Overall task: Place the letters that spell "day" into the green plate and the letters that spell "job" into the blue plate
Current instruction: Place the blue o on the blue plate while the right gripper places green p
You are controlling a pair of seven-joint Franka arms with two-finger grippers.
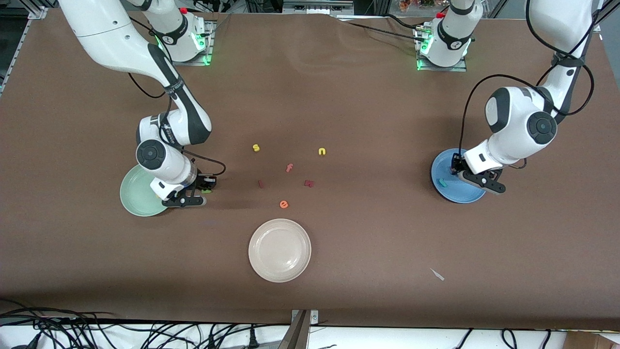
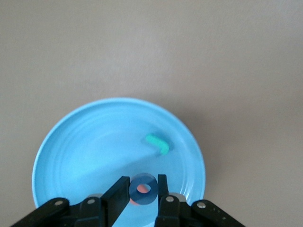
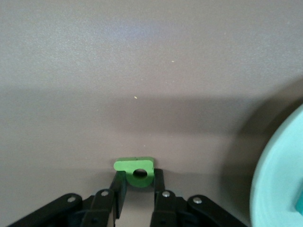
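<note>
Next, my right gripper will carry the green d over the middle of the green plate (image 1: pixel 151 190) and let go of it above the plate, so that it drops in.
The blue plate (image 1: pixel 466 196) (image 2: pixel 85 151) lies at the left arm's end of the table. My left gripper (image 1: pixel 455 167) (image 2: pixel 143 187) hangs over it, shut on the blue ring o (image 2: pixel 142 199). The pinkish-red b (image 2: pixel 142 189) shows through the ring's hole, lying in the plate. The teal j (image 1: pixel 441 183) (image 2: pixel 157 143) also lies there. My right gripper (image 1: pixel 207 185) (image 3: pixel 138 182) is low at the table beside the green plate (image 1: pixel 135 194) (image 3: pixel 279 189), shut on the green d (image 1: pixel 207 191) (image 3: pixel 130 165).
Loose letters lie mid-table: yellow s (image 1: pixel 255 148), yellow n (image 1: pixel 322 151), orange f (image 1: pixel 289 168), two dark red letters (image 1: pixel 260 183) (image 1: pixel 309 183), orange e (image 1: pixel 284 204). A cream-white plate (image 1: pixel 279 250) sits nearer the front camera. A white scrap (image 1: pixel 437 274) lies toward the left arm's end.
</note>
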